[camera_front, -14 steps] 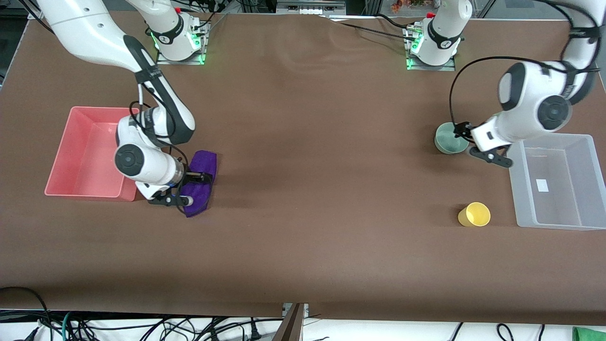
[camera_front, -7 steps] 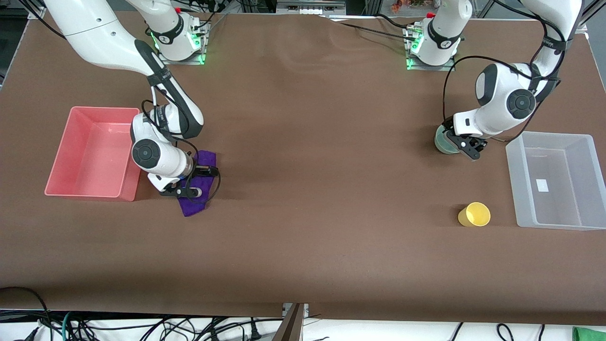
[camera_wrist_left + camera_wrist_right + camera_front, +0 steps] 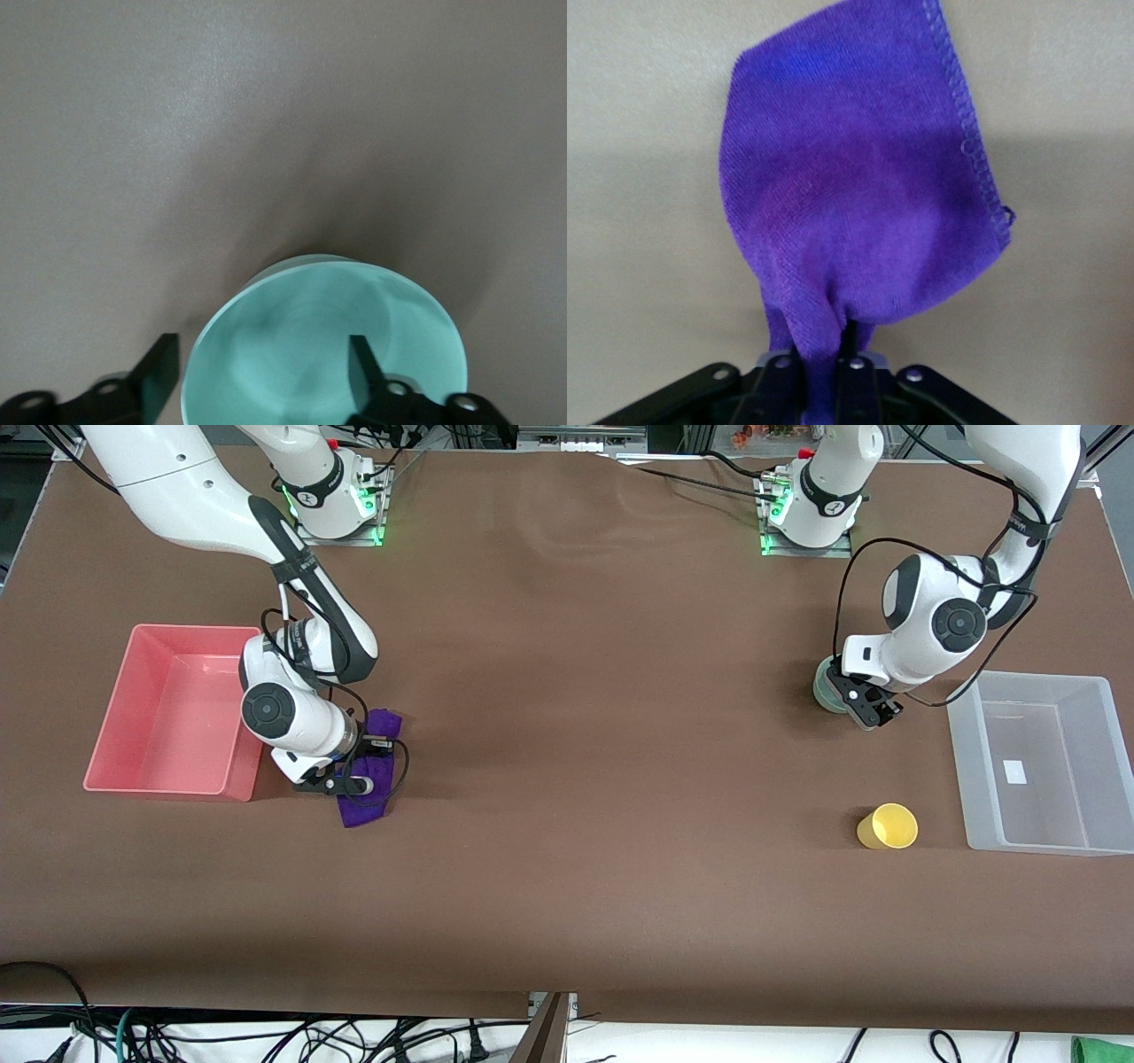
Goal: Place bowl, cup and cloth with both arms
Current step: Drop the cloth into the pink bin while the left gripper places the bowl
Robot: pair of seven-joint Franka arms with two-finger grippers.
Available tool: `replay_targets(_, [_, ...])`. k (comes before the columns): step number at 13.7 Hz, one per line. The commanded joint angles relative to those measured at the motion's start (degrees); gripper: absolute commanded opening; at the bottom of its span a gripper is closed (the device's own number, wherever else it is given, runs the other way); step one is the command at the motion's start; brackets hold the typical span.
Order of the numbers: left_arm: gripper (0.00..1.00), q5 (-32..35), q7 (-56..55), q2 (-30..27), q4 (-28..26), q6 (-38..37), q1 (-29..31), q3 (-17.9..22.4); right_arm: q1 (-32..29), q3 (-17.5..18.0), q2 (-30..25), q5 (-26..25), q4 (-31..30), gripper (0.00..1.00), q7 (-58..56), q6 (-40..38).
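The robot's right gripper needs to release the purple cloth from above the pink bin (image 3: 203, 716).
The purple cloth (image 3: 365, 808) lies bunched on the table beside the pink bin. My right gripper (image 3: 361, 769) is shut on a fold at its middle. In the right wrist view the cloth (image 3: 850, 195) spreads out from the shut right gripper (image 3: 826, 359). The mint-green bowl (image 3: 827, 687) stands upright near the clear bin. My left gripper (image 3: 858, 707) is down at it and open. In the left wrist view one finger (image 3: 365, 367) is inside the bowl (image 3: 301, 345) and the other finger (image 3: 159, 372) is outside its rim. The yellow cup (image 3: 888, 826) lies nearer the front camera, untouched.
A pink bin (image 3: 133, 657) stands at the right arm's end of the table. A clear plastic bin (image 3: 966, 771) stands at the left arm's end, beside the bowl and cup. The brown table (image 3: 585, 735) stretches wide between the two arms.
My left gripper has come down over the bowl and now straddles its rim. My right gripper has closed on the cloth, which has bunched and shifted slightly toward the pink bin.
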Motion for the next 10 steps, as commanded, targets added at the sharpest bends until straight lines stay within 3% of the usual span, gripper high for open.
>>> replay_targets(1, [0.02,1.43,0.99,1.13,-0.11,0.97,0.77,-0.44,-0.57,0.31,-2.11,-0.73,2.81,0.00,-0.29,-6.01])
replay_targets(5, [0.00,1.43,3.53,0.52,0.60,0.70,0.77,-0.44,-1.97,-1.09,-5.54,-0.64,14.84,0.00,-7.64,-26.64])
replay_targets(8, [0.00,1.43,4.50,-2.20,2.35,-1.48,0.86,-0.44,-2.41,-6.79,-8.00,-0.20,23.38,0.00,-19.15,-42.91])
replay_targets(10, [0.00,1.34,4.68,-2.30,7.16,-8.58,0.94,-0.44,-3.11,-10.48,-10.37,-0.64,26.20,0.00,-25.75,-50.39])
